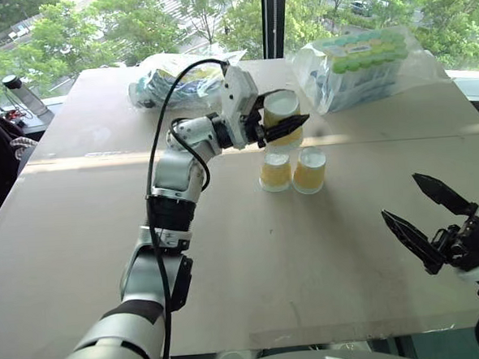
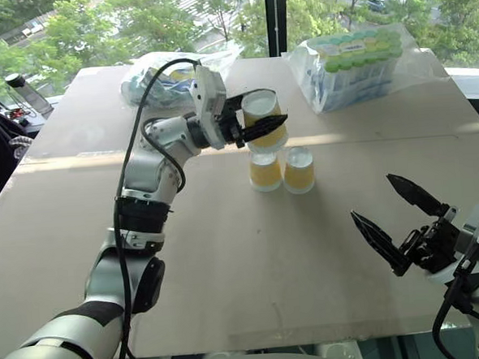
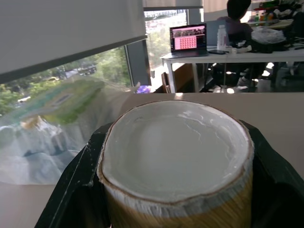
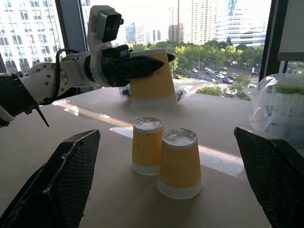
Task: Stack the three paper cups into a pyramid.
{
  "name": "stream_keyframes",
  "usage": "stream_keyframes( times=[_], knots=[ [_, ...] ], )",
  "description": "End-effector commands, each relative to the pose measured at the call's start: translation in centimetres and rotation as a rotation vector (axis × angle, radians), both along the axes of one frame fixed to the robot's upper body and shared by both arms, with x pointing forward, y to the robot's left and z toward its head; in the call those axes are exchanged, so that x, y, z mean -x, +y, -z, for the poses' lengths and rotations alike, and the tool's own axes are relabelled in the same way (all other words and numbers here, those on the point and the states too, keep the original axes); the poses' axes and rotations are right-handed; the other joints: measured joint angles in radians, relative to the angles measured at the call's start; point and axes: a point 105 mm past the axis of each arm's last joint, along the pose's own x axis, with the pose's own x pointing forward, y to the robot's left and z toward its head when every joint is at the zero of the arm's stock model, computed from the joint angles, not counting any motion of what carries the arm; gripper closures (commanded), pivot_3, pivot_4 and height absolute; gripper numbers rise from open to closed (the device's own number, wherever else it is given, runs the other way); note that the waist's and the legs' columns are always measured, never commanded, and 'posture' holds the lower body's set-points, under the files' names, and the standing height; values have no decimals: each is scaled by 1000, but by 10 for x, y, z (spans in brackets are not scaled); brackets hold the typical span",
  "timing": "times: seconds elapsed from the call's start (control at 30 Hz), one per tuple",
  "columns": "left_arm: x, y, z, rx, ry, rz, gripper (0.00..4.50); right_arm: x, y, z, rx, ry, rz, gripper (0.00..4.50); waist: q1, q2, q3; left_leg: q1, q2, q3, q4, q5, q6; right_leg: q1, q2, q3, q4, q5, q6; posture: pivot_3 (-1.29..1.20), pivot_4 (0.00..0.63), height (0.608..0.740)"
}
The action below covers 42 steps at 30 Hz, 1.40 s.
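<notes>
Next, I let go of the third cup with my left gripper across the white bases of both standing cups (image 1: 299, 148), so it bridges the spot where they touch.
Two yellow-orange paper cups (image 1: 275, 171) (image 1: 309, 171) stand upside down, side by side and touching, at the table's middle. The third cup (image 1: 280, 105) hangs just above and behind them, also base up and slightly tilted, apart from them. My left gripper (image 1: 290, 114) is shut on its sides, pointing across to the right. The left wrist view looks onto that cup's white base (image 3: 175, 152) between the black fingers. My right gripper (image 2: 371, 196) stands open and empty near the front right, well short of the standing cups (image 4: 147, 146) (image 4: 180, 164).
A clear bag of packaged goods (image 1: 362, 62) lies at the back right and another clear bag (image 1: 176, 79) at the back left, behind the held cup. The table's right-hand part lies below my right gripper.
</notes>
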Motion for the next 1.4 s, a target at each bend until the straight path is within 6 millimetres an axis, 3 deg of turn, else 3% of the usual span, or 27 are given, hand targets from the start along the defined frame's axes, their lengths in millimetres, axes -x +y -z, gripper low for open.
stream_keyframes(
  times=[0.03,0.4,0.67,1.13,1.27,1.4],
  knots=[
    [7,-3,-9,3,-60,15,1986,3,-1,-7,5,-48,-3,0,1,0,0,0,0,0,0,0,0,0,0,0,0,0,0,0,150,740],
    [5,-27,-5,17,-90,48,1986,6,1,-4,3,-45,-8,0,16,0,0,0,0,0,1,0,0,0,0,0,0,0,0,0,150,740],
    [-2,-26,5,-20,-92,24,1986,7,2,-5,-2,-61,-2,0,19,0,0,0,0,0,1,0,0,0,0,0,0,0,0,0,150,740],
    [-9,-39,6,19,-88,4,1986,7,9,-6,-1,-65,-11,0,22,0,0,0,-1,0,1,0,0,0,0,0,1,0,0,0,150,740],
    [-8,-40,4,38,-82,12,157,7,9,-6,0,-66,-10,0,22,0,0,0,-1,0,1,0,0,0,0,0,1,0,0,0,150,740],
    [-2,-37,-10,103,-104,33,36,6,9,-7,2,-66,-7,0,22,0,0,0,-1,0,1,0,0,0,0,0,2,0,0,0,150,740]
  ],
)
